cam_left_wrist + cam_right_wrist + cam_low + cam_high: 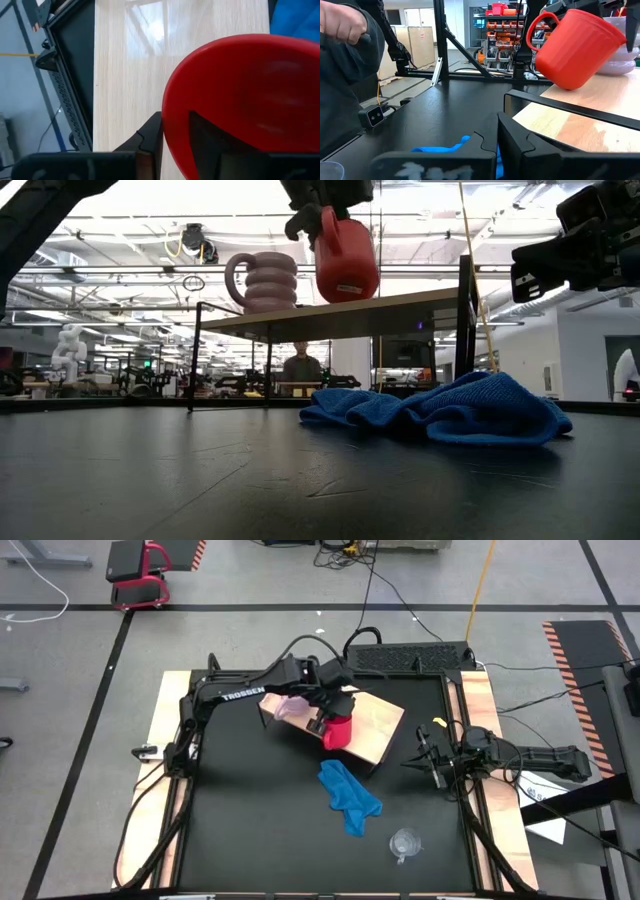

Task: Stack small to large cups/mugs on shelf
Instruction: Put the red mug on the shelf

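The robot's left gripper needs to release the red mug on the wooden shelf [336, 720] next to the lilac-pink mug.
The red mug [340, 732] hangs in my left gripper [325, 723] over the light wooden shelf [377, 737], tilted, its handle [539, 29] up. The ribbed lilac-pink mug [262, 280] stands on its base on the shelf [340, 315], beside the red mug [345, 255]. On the black tabletop near the table's near edge stands the clear cup [405, 843]. My right gripper [427, 756] waits shut at the table's right side, off the shelf's right end. My left gripper [175, 131] holds the red mug by its rim [172, 120], one finger [205, 137] inside the mug and one [150, 135] outside. The fingers come from above, pointing down. The mug [575, 47] hangs tilted just above the shelf board [580, 120].
A crumpled blue cloth [350, 797] lies on the tabletop between the shelf and the clear cup. A person's hand and dark sleeve [345, 45] show beyond the table's near edge. Another person [300, 366] stands far behind the table.
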